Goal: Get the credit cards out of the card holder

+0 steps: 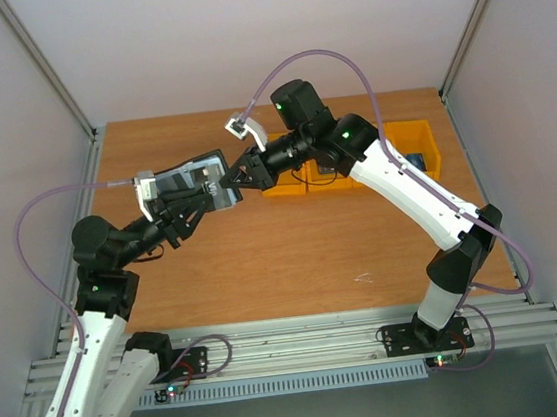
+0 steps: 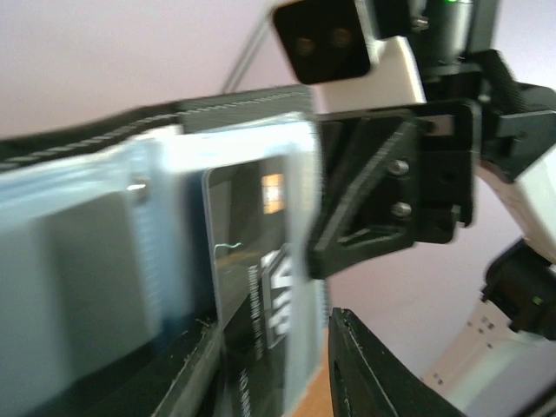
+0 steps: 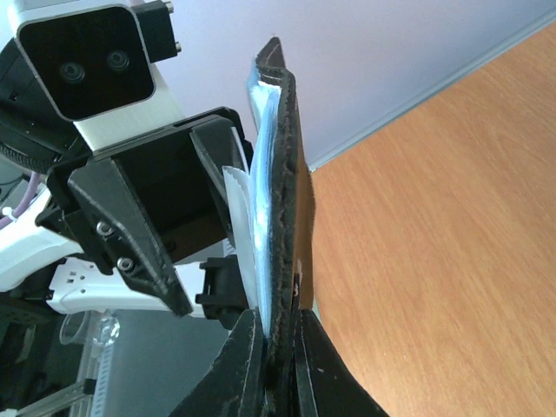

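Observation:
I should let go of the card holder with my right gripper on the bare wood (image 1: 234,240) near my left gripper, toward the white scuff.
The card holder (image 1: 195,178) is held open in the air over the table's back left, by my right gripper. Its grey-blue inner face (image 2: 95,252) fills the left wrist view. A dark credit card (image 2: 252,304) with a chip and white lettering sits in its pocket. My left gripper (image 1: 182,204) is open at the holder, not holding it. My right gripper (image 1: 232,180) is shut on the holder's right edge (image 3: 282,191), jaws pinched tight around it (image 3: 276,347). I cannot tell whether the card's edge is also in that pinch. No red card shows.
Yellow plastic bins (image 1: 416,137) stand in a row at the back right, just behind the right arm's wrist. One holds a small dark thing (image 1: 414,161). Grey walls close in the table on three sides. A small white scuff (image 1: 364,278) marks the wood near the front.

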You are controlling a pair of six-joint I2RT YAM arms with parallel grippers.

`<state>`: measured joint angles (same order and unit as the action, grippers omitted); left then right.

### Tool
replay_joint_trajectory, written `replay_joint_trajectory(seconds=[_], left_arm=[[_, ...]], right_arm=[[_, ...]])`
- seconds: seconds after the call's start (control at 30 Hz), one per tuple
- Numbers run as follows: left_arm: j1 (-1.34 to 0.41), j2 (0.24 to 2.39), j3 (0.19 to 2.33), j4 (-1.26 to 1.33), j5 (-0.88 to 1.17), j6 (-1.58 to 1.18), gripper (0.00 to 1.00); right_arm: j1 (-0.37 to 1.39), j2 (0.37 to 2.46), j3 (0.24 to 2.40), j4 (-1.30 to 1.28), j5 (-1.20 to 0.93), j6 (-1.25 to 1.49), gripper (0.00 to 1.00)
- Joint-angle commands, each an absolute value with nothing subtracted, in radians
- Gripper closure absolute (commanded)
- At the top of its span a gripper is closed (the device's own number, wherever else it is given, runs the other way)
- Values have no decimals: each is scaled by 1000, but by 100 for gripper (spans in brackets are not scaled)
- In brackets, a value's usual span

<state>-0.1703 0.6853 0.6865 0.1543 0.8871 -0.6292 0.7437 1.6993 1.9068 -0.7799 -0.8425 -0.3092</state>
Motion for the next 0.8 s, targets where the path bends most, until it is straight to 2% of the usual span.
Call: replay_joint_trajectory(seconds=[0.0,0.1,0.17,0.2,0.23,0.5,0.77], left_arm=[[-212,702,706,308,1030,-646,67],[-221,705,715,326,1045,-652,73],[-222,703,719,332,1045,-659,85],[-222,703,719,333,1044,-661,95],[-222,700,719,330,1038,-662,99],[-187,652,703,259,1001,-653,100],[-179,660,703,247,1039,-639,100]], right_arm=[[779,1755,1945,-700,-830,-294,99],[779,1769,1939,-658,-845,-272,99],[779,1773,1937,-644,-853,-265,99],[779,1775,1935,-643,-860,-267,99],[779,1775,1934,-643,-869,-272,99],[679,1712,1804,-643,-945,-249,99],[678,1678,1835,-788,-1013,-379,99]])
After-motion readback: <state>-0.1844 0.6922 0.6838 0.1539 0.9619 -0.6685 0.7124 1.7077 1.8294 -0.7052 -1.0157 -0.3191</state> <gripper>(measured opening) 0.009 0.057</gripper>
